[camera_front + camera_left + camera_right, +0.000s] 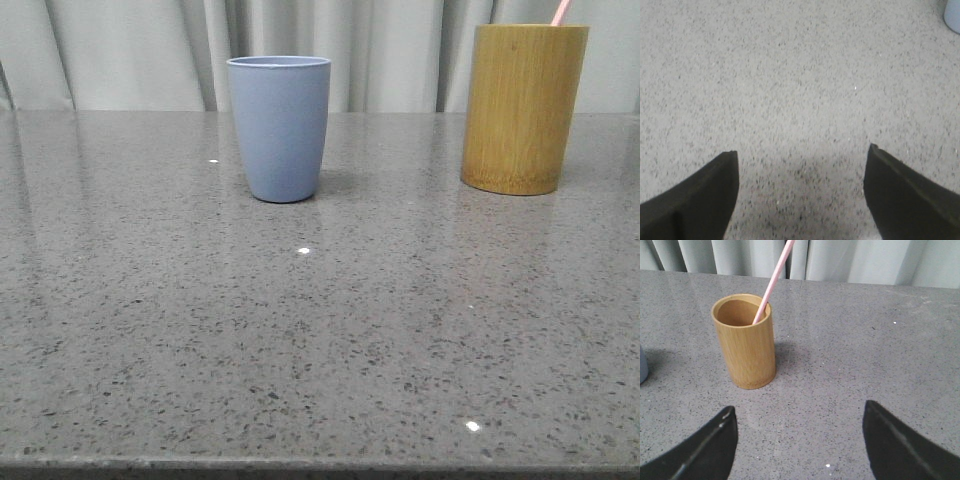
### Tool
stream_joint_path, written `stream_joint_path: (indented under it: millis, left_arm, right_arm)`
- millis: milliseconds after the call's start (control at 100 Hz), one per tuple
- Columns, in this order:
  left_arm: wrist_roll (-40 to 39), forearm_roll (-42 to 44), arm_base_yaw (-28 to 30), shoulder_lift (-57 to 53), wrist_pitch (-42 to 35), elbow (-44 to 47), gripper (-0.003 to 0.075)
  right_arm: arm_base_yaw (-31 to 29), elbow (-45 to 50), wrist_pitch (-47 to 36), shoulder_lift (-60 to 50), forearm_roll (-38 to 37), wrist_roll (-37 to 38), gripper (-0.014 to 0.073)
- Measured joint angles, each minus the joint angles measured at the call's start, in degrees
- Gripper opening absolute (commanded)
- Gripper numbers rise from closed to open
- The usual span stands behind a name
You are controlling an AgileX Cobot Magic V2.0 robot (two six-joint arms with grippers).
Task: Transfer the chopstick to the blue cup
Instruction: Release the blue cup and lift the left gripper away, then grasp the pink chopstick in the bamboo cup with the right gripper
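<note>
The upper part of the pink chopstick [562, 10] [775, 280] sticks out above the bamboo cylinder's rim, and my right gripper will close on it there.
The blue cup [279, 127] stands upright on the grey speckled table, left of centre at the back; a sliver of it [953, 15] shows at the edge of the left wrist view, and another sliver of the blue cup [642, 367] in the right wrist view. A pale pink straw [774, 280] leans out of the bamboo cylinder [745, 341]; only a short piece of the straw, just above the rim [561, 12], shows in the front view. My left gripper [800, 155] is open over bare table. My right gripper [797, 412] is open, short of the cylinder, holding nothing. Neither arm shows in the front view.
The bamboo cylinder [523, 107] stands at the back right, about a cup's width and a half from the blue cup. Grey curtains [390, 50] hang behind the table's far edge. The table's near edge [320, 465] runs along the bottom of the front view.
</note>
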Motion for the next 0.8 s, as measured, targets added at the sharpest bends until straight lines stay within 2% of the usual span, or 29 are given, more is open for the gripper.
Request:
stream_joint_path:
  millis: [180,390,800]
  left_arm:
    - [-0.10,0.00,0.00,-5.40,-0.09,3.08,0.0514]
    - [-0.10,0.00,0.00,-6.18,-0.13,3.21,0.0514]
    - [-0.10,0.00,0.00,-6.18,-0.22,3.21,0.0514]
  right_arm:
    - [0.00,0.00,-4.26,1.26,0.24,0.00,0.0530]
    - [0.00,0.00,-17.28,8.02,2.02,0.00,0.0530]
    - [0.00,0.00,-42.23,27.94,5.37,0.00,0.0530]
